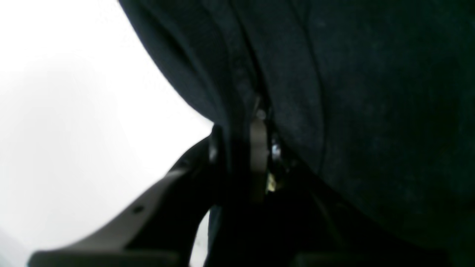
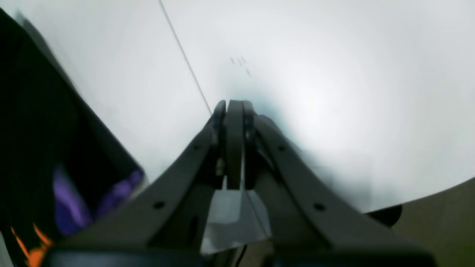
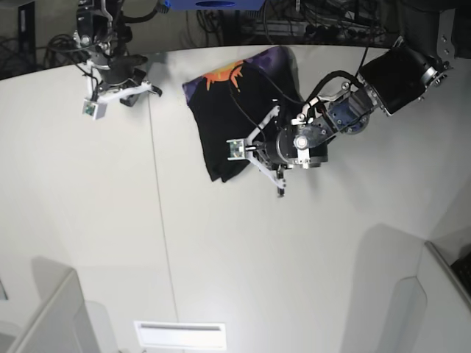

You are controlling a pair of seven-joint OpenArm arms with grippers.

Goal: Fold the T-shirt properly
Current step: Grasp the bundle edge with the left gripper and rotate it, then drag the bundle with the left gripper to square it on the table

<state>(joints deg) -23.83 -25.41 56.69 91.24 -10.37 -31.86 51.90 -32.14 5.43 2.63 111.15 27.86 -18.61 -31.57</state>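
My left gripper is at the black T-shirt's far edge. It will let go of that edge on the white table [image 3: 244, 190] just a few centimetres from here, once the shirt is turned square.
The black T-shirt [image 3: 239, 110] lies bunched at the back middle of the white table [image 3: 110, 220], with an orange and purple print [image 3: 221, 76] showing at its far edge. My left gripper [image 3: 254, 159] sits at the shirt's near right edge. In the left wrist view its jaws [image 1: 241, 148] are shut on a fold of black T-shirt cloth [image 1: 371, 111] that fills the right side. My right gripper [image 2: 234, 107] is shut and empty over bare table, far left at the back [image 3: 149, 90]. The T-shirt [image 2: 44, 148] shows at that view's left with purple and orange print.
A thin seam [image 3: 158, 220] runs front to back across the table. Cables and dark equipment [image 3: 309, 18] line the back edge. Grey panels stand at the front left [image 3: 51, 309] and front right [image 3: 397, 294], with a white slotted plate [image 3: 180, 334] between them.
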